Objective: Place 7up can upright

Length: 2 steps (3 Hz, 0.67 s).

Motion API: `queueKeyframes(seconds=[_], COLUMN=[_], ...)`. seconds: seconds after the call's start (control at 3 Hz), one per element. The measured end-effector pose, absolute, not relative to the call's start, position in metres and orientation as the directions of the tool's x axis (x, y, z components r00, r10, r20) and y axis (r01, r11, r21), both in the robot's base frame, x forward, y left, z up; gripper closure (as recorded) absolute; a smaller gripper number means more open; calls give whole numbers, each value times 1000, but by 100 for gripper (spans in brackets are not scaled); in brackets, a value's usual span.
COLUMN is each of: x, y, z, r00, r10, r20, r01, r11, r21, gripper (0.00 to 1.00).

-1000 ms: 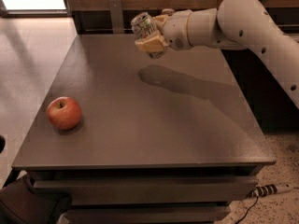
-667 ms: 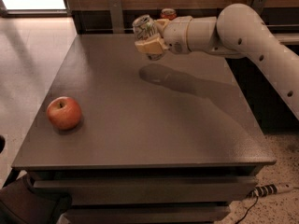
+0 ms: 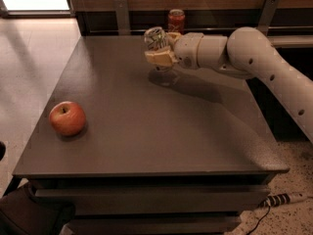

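The robot's gripper will release the 7up can upright on the dark table [image 3: 159, 80] in front of the red can.
My gripper [image 3: 160, 49] reaches in from the right over the far middle of the dark table [image 3: 146, 131]. It is shut on the 7up can [image 3: 155, 38], a silvery-white can with green markings. The can is tilted, its shiny end facing up and left, and is held a little above the table top. Its shadow lies on the table just below.
A red apple [image 3: 67, 118] sits near the table's left edge. A red can [image 3: 176, 20] stands on the table, at its far edge, close behind the gripper. My white arm [image 3: 254, 62] spans the right side. A power strip [image 3: 283, 199] lies on the floor at right.
The gripper with the can has shifted slightly right and lower toward the table; the arm's elbow has moved with it. The apple has not moved.
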State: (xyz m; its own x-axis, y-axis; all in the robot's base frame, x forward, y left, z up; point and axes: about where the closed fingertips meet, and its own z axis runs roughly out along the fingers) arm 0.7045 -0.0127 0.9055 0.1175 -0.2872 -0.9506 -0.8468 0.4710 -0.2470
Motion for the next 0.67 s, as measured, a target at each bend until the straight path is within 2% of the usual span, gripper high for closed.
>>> queueKeyframes(seconds=[0.67], x=[704], y=[-16], z=[875], r00=[93], r10=[-216], r20=[-972], r01=[-845], r11=[499], r21=[-192], gripper=[100])
